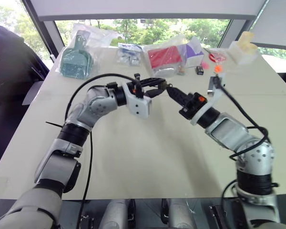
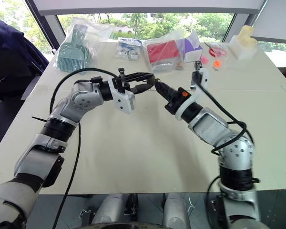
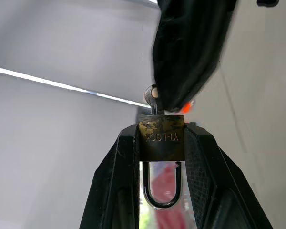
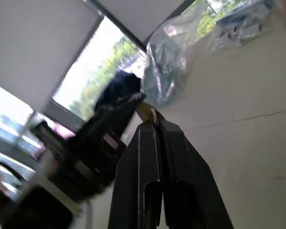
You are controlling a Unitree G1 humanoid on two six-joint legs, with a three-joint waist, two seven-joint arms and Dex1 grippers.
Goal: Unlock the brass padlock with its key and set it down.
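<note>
My left gripper's fingers have the shackle pointing back between them, so my right gripper will leave the key and take the padlock's body (image 3: 161,138), and my left gripper will back away.
The brass padlock (image 3: 162,140) is clamped by its body between the two fingers (image 3: 119,181) of my left gripper (image 1: 163,86), which is shut on it. Its thin shackle (image 3: 161,193) loops back toward the wrist. A small key (image 3: 154,98) sticks out of the padlock's far end. My right gripper (image 1: 170,91) meets it tip to tip above the middle of the table, its black fingers (image 3: 190,52) closed on the key's head. In the right wrist view the key (image 4: 152,114) shows at those fingertips, against the left gripper (image 4: 112,121).
Along the table's far edge lie a teal item in a plastic bag (image 1: 76,59), a bagged red box (image 1: 164,57), a purple box (image 1: 194,52), a white container (image 1: 243,46) and small orange and black trinkets (image 1: 218,68). The cream tabletop (image 1: 148,157) lies bare below both arms.
</note>
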